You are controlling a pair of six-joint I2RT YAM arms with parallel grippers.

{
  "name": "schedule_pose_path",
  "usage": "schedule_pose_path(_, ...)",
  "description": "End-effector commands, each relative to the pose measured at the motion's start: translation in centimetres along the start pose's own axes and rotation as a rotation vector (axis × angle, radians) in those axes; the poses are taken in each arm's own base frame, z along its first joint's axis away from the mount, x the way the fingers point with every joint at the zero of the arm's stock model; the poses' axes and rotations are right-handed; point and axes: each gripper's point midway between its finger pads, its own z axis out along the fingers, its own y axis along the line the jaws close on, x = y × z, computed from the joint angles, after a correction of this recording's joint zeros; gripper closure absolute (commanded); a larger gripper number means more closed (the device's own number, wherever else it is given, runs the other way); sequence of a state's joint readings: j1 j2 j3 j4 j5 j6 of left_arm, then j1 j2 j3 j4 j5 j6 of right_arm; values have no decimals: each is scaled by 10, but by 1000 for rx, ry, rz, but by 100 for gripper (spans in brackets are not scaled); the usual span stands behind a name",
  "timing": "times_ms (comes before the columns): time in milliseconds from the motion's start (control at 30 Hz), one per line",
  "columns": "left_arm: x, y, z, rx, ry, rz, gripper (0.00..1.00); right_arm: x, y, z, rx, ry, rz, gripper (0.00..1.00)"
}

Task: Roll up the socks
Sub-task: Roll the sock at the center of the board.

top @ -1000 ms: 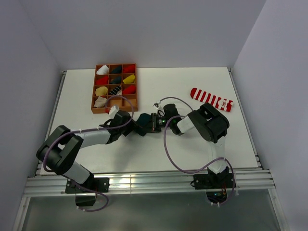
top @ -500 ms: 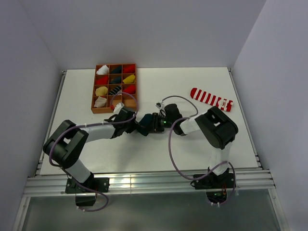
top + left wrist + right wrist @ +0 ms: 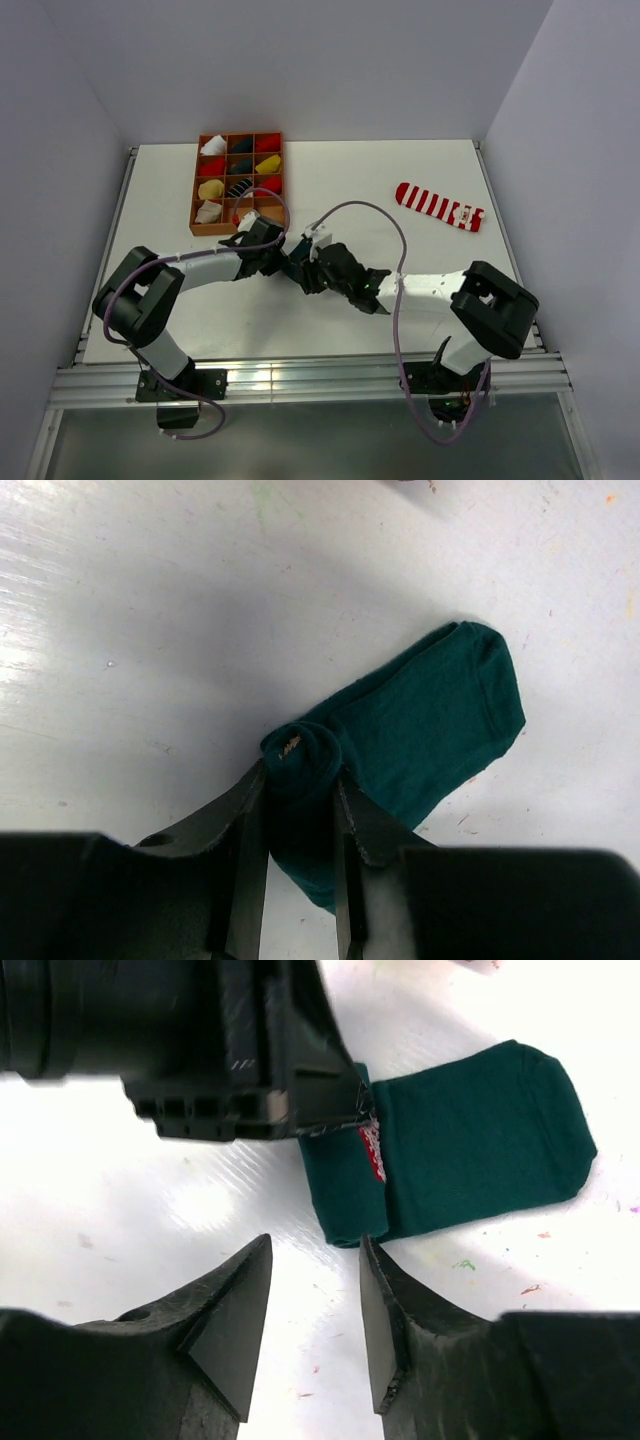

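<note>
The sock's rolled end is held only at its far side by my left gripper, so next my right gripper takes the loose near corner [image 3: 352,1230] before it rolls further.
A dark green sock [image 3: 430,715] lies on the white table, one end rolled into a tight bundle [image 3: 300,758]. My left gripper [image 3: 300,785] is shut on that rolled end, one finger on each side. In the right wrist view the same sock [image 3: 470,1140] lies flat just beyond my right gripper [image 3: 315,1260], which is open with nothing between its fingers. The left gripper's body [image 3: 210,1050] sits over the sock's rolled end there. From above, both grippers meet near the table's middle [image 3: 298,264]. A red-and-white striped sock [image 3: 438,206] lies flat at the right.
A brown compartment tray [image 3: 197,183] with several rolled bundles in red, yellow, white and dark colours stands at the back left, close behind the left arm. The right arm's purple cable [image 3: 398,240] arcs over the table between the grippers and the striped sock.
My right gripper opened, let go of the green sock and drew back towards the near side as it rose. My left gripper closed onto the rolled end.
</note>
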State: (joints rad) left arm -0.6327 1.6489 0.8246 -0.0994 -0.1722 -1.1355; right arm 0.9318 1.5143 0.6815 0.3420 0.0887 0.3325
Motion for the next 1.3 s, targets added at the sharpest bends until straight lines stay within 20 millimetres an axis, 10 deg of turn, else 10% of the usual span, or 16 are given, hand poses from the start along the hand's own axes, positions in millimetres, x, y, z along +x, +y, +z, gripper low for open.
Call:
schedule_pose_path(0, 17, 39, -2, -141, 69, 82, 85, -11, -11, 7, 137, -54, -175, 52)
schedule_pose_path(533, 24, 32, -2, -123, 92, 98, 85, 0, 13, 36, 204, -62, -412, 51)
schedule_pose_path(867, 26, 27, -4, -104, 105, 102, 85, 43, -1, 59, 238, 50, -477, 51)
schedule_pose_path(1100, 21, 18, -11, -69, 93, 96, 80, 65, -10, 54, 225, 131, -431, 98)
schedule_pose_path(1267, 7, 9, -20, -45, 42, 85, 53, 63, -7, 43, 147, 154, -321, 100)
